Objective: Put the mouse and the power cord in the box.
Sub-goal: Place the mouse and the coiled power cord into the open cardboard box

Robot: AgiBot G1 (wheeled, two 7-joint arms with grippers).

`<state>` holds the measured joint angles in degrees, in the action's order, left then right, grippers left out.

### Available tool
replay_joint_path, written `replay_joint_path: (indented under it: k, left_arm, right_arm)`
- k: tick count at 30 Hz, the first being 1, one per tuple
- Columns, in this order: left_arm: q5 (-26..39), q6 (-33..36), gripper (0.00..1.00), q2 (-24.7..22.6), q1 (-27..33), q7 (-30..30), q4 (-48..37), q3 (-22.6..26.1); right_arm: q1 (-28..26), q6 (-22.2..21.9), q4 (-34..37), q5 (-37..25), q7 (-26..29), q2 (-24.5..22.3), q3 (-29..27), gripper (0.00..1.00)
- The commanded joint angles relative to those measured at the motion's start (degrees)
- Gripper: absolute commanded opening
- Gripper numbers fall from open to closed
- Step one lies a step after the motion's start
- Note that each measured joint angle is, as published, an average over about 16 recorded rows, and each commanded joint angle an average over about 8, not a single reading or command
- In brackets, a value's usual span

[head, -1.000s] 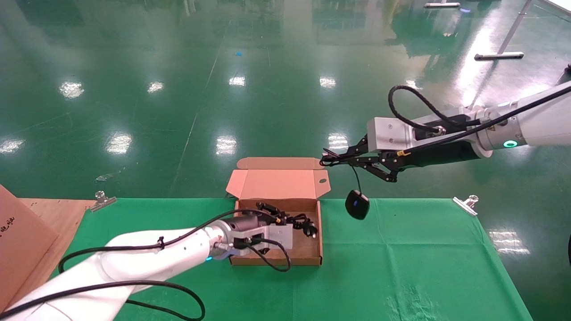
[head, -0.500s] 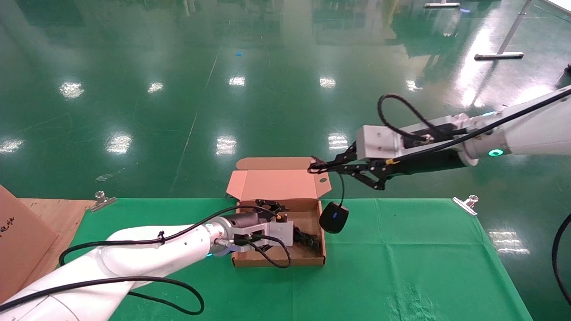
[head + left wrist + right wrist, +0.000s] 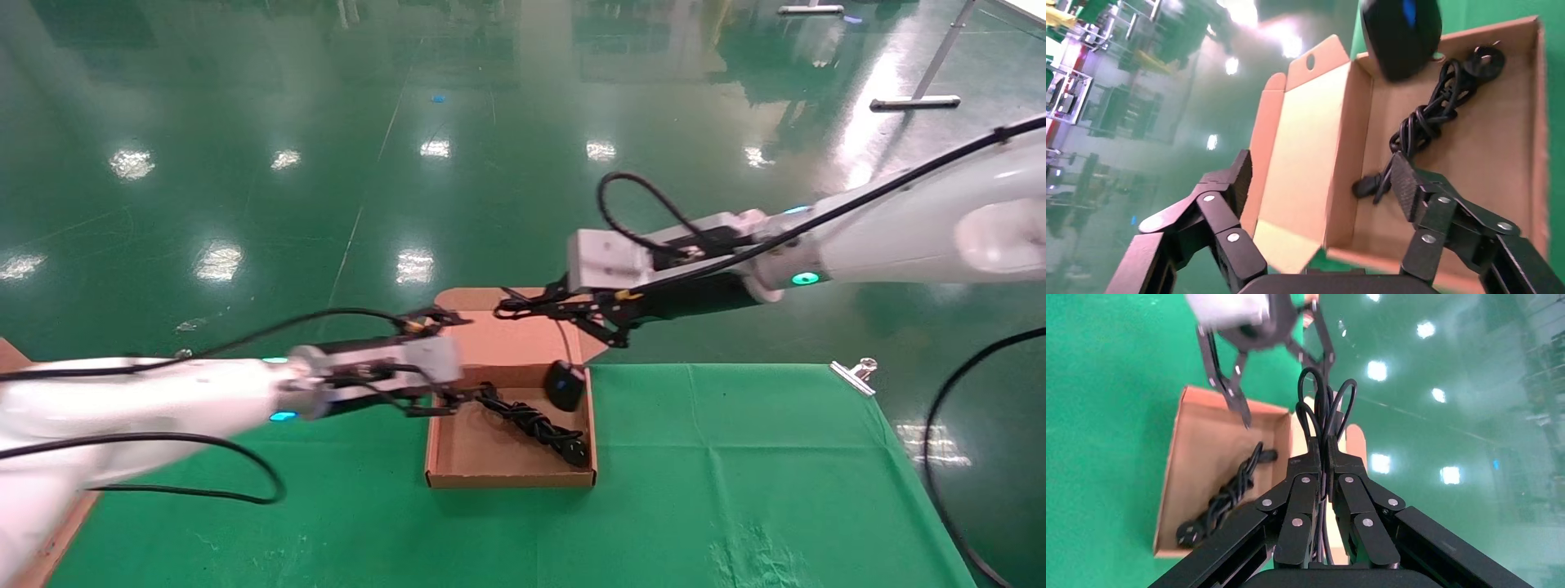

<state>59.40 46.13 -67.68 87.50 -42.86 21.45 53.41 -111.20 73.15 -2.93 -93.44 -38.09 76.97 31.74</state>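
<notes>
Next, my right gripper lets go of the mouse on the box's bare bottom (image 3: 490,436) (image 3: 1214,448), between the power cord and the box's near side.
The brown box (image 3: 508,478) stands open mid-table, its lid (image 3: 508,339) folded back. The black power cord (image 3: 533,425) lies inside it, also in the left wrist view as power cord (image 3: 1425,122) and the right wrist view as power cord (image 3: 1229,496). My right gripper (image 3: 523,306) is shut on the mouse's thin looped cable (image 3: 1324,398). The mouse (image 3: 564,385) dangles from it over the box's far right corner, and shows as mouse (image 3: 1401,30). My left gripper (image 3: 453,359) hovers open and empty at the box's left wall (image 3: 1346,153), with the left gripper (image 3: 1321,177) holding nothing.
A green cloth (image 3: 735,457) covers the table, held by a metal clip (image 3: 854,371) at the far right edge. A wooden board (image 3: 49,555) shows at the near left corner. Shiny green floor lies beyond the table's far edge.
My left gripper let go of the power cord and drew back left out of the box. My right arm swung left, carrying the dangling mouse from beside the box to over it.
</notes>
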Motion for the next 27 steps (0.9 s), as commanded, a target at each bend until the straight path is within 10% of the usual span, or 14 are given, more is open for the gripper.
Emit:
replay_joint_path:
  k: [1,17,27]
  left_arm:
    - [-2.1,3.4,1.00,2.5,0.4,-1.5,-0.1,-1.5]
    - [-9.9,14.9,1.00,16.0,-2.4,-3.4,-2.5,-6.7]
    - [-10.2,15.7,1.00,15.3,-2.9,-5.9,-7.0,-6.9]
  right_arm:
    - [0.5,-0.9,-0.1,0.2,0.5,1.0,-0.3,0.00]
    - [15.8,-19.3,-27.6,10.2,15.9,2.1,15.7,0.00]
    - [17.9,-29.7,-29.1,13.4,22.5,1.7,30.0,0.00]
